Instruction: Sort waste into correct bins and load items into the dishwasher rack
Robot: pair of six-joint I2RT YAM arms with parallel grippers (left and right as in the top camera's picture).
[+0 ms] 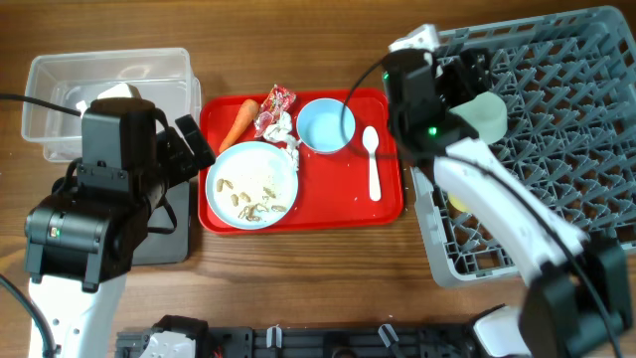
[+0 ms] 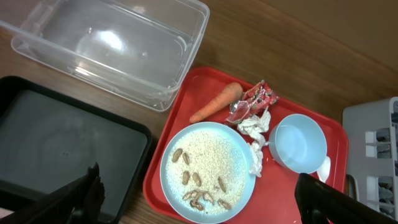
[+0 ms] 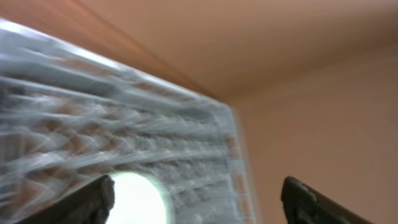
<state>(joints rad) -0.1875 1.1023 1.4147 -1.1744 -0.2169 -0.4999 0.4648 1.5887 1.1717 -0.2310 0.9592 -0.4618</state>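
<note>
Next, I will close my right gripper on the light blue bowl at the bowl's rim [image 1: 352, 137], on the side facing the white spoon.
On the red tray [image 1: 338, 199] lie a carrot [image 1: 237, 121], a red-and-white wrapper [image 1: 273, 107], white tissue [image 1: 286, 134], a light blue bowl [image 1: 325, 125], a white spoon [image 1: 373, 164] and a pale plate [image 1: 268, 164] with beige scraps [image 1: 248, 204]. My left gripper [image 2: 199, 205] is open and empty above the plate [image 2: 208, 143], its fingers astride it. My right gripper [image 3: 202, 202] is open over the grey rack [image 1: 556, 119], with the pale green bowl [image 3: 137, 199] by one finger, in the rack [image 1: 489, 114]. A yellow-green cup [image 1: 457, 204] peeks from under the right arm.
A clear tub [image 1: 60, 80] stands at the back left, with the black tray [image 1: 174, 234] in front of it, partly under my left arm. Both show in the left wrist view: the tub [image 2: 112, 43] and the black tray [image 2: 56, 143]. The right wrist view is blurred.
</note>
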